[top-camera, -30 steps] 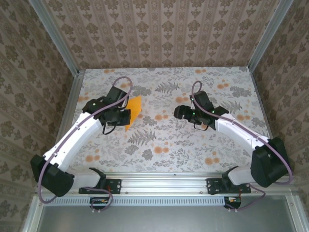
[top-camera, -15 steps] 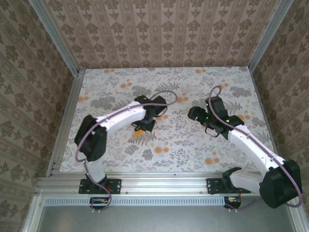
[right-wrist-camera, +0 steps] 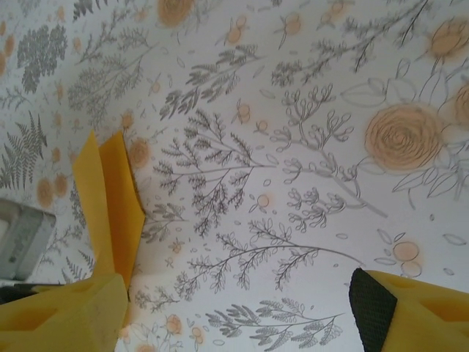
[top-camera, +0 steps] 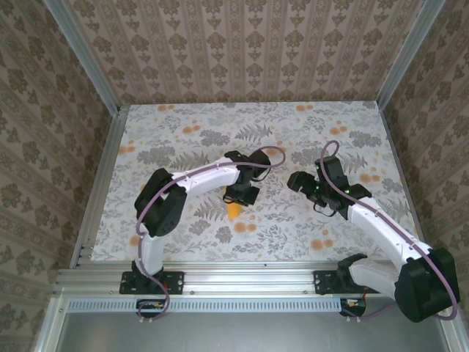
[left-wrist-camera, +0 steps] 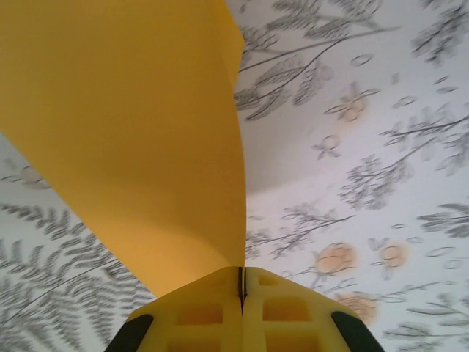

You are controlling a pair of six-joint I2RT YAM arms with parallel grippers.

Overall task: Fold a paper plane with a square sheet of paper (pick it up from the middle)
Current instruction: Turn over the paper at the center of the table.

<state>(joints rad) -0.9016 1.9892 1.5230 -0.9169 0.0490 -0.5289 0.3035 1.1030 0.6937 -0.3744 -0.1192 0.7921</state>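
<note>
The paper's edge beside my right gripper is held by my left gripper reaching across the paper, so my left gripper will back away and pinch the opposite edge (top-camera: 228, 208).
The square sheet of paper (left-wrist-camera: 132, 132), bright orange and folded, hangs above the flowered table (top-camera: 183, 242). My left gripper (left-wrist-camera: 241, 282) is shut on its lower edge, the two yellow fingers pressed together with the paper edge between them. From above, the left gripper (top-camera: 237, 202) is at the middle of the table, and a small tip of the paper (top-camera: 233, 210) shows under it. My right gripper (top-camera: 292, 181) stands open a little to the right, with nothing between its fingers. In the right wrist view the paper (right-wrist-camera: 113, 205) is at the left, beyond the left fingertip (right-wrist-camera: 66, 315).
Patterned walls and metal corner posts (top-camera: 99, 81) close the table in on three sides. A metal rail (top-camera: 242, 275) runs along the near edge. Part of the left gripper's grey body (right-wrist-camera: 22, 235) shows at the left edge of the right wrist view.
The left arm has swung from the left side to the middle of the table with the paper in its grip. The right gripper has drawn a little to the right and stayed open.
</note>
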